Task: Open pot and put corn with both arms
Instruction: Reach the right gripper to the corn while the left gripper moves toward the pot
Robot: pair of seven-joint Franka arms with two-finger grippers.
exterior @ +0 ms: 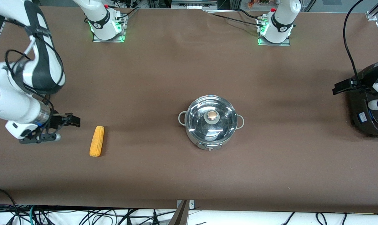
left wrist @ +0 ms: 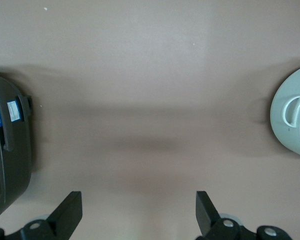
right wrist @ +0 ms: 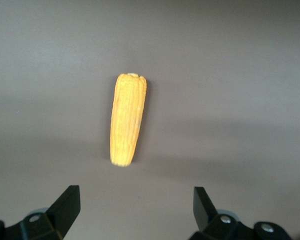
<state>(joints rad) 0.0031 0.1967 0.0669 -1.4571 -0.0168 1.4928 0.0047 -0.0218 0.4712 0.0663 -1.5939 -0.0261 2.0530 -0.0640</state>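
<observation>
My right gripper is to go to the corn next and close on the corn's middle (exterior: 96,142) (right wrist: 127,120), halfway between its ends.
The pot (exterior: 211,137) stands in the middle of the table, its glass lid (exterior: 201,120) on, with the copper knob (exterior: 212,115) at the centre. An edge of the pot (left wrist: 290,112) with one loop handle shows in the left wrist view. The corn (exterior: 97,141) lies on the table toward the right arm's end. My right gripper (exterior: 63,127) hangs open just beside the corn (right wrist: 127,120), apart from it; the right gripper (right wrist: 136,207) holds nothing. My left gripper (exterior: 345,86) is open and empty over the table beside the black cooker; the left gripper (left wrist: 139,210) has only bare table between its fingers.
A black rounded cooker (exterior: 365,106) sits at the left arm's end of the table, and the cooker (left wrist: 7,150) shows close beside the left gripper. The brown table cover (exterior: 164,78) lies under everything. Cables hang along the table edge nearest the front camera.
</observation>
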